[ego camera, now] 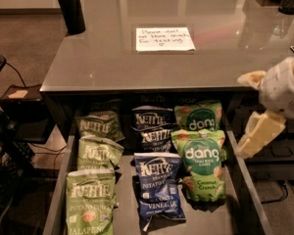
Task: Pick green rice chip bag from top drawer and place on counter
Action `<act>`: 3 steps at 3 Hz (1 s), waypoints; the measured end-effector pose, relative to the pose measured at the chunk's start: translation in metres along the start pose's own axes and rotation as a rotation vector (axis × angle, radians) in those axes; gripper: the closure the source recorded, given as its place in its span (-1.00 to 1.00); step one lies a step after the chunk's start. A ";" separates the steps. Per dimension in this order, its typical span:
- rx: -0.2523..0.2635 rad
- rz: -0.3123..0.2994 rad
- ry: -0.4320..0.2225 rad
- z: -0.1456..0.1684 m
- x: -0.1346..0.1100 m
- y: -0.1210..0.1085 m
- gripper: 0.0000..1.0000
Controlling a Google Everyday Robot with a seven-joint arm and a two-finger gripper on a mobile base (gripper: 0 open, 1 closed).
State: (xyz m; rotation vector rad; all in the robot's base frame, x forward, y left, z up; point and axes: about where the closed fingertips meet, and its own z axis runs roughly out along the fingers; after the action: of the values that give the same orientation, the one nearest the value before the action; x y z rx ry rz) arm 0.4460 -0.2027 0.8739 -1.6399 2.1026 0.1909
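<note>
I should next grab the top corner (217,137) of the front green rice chip bag, nearest the drawer's side, with my gripper.
The green rice chip bag (202,165), a light green "dang" pouch, lies in the right row of the open top drawer (240,180), overlapping a second "dang" pouch with a teal circle (200,115) behind it. My gripper (246,114) comes in from the right edge, above the drawer's right wall and just right of the bag, without touching it. Its pale fingers (260,131) are spread open and empty. The glossy grey counter (108,58) lies behind the drawer and bears a white handwritten note (164,38).
Olive-green Kettle bags (90,199) fill the drawer's left row, and dark blue Kettle bags (158,182) the middle row. A black post (69,6) stands at the counter's back left. Cables and dark gear lie on the floor at left (10,131).
</note>
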 end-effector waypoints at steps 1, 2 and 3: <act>-0.023 -0.010 -0.074 0.045 0.012 0.004 -1.00; -0.054 -0.033 -0.110 0.085 0.022 0.006 -1.00; -0.098 -0.087 -0.109 0.121 0.025 0.011 -1.00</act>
State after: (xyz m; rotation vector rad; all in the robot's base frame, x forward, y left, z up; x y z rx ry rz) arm 0.4640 -0.1752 0.7549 -1.7326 1.9644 0.3520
